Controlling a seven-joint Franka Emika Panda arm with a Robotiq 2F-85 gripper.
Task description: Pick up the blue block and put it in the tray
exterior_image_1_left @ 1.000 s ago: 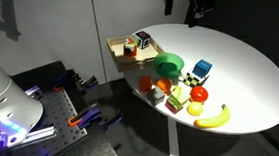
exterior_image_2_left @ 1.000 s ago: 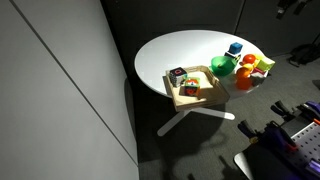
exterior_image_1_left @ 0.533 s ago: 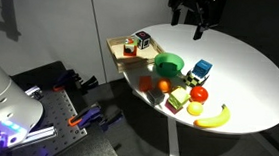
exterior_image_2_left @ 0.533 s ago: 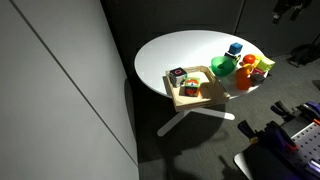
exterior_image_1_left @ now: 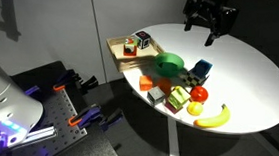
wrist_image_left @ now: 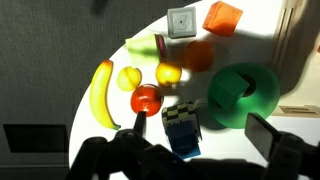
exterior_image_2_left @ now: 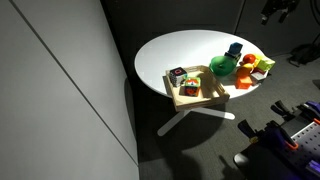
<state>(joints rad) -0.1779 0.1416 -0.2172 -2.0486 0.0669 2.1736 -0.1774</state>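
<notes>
The blue block's upper part (exterior_image_1_left: pixel 204 64) (wrist_image_left: pixel 184 141), just past the checkered piece beside the green bowl, should be my gripper's next stop to go down to and close on.
The blue block (exterior_image_1_left: pixel 201 69) sits on the round white table beside the green bowl (exterior_image_1_left: pixel 168 63); it also shows in an exterior view (exterior_image_2_left: pixel 235 49). In the wrist view the blue block (wrist_image_left: pixel 182 130) is right by a checkered block and lies between my spread fingers, far below them. My gripper (exterior_image_1_left: pixel 209 20) is open and empty, high above the table's far side, also seen in an exterior view (exterior_image_2_left: pixel 278 9) and in the wrist view (wrist_image_left: pixel 200 137). The light wooden tray (exterior_image_1_left: pixel 117 49) stands at the table's edge with a red-and-white cube in it; it shows in an exterior view (exterior_image_2_left: pixel 190 103).
A banana (wrist_image_left: pixel 102 95), a tomato (wrist_image_left: pixel 146 99), two yellow fruits, an orange block (wrist_image_left: pixel 222 17) and a grey cube (wrist_image_left: pixel 180 21) lie near the block. The green bowl (wrist_image_left: pixel 250 95) holds a green block. The table's edge runs close by the banana.
My gripper has moved sideways across the far side of the table and now hangs over the blue block. Nothing on the table has moved.
</notes>
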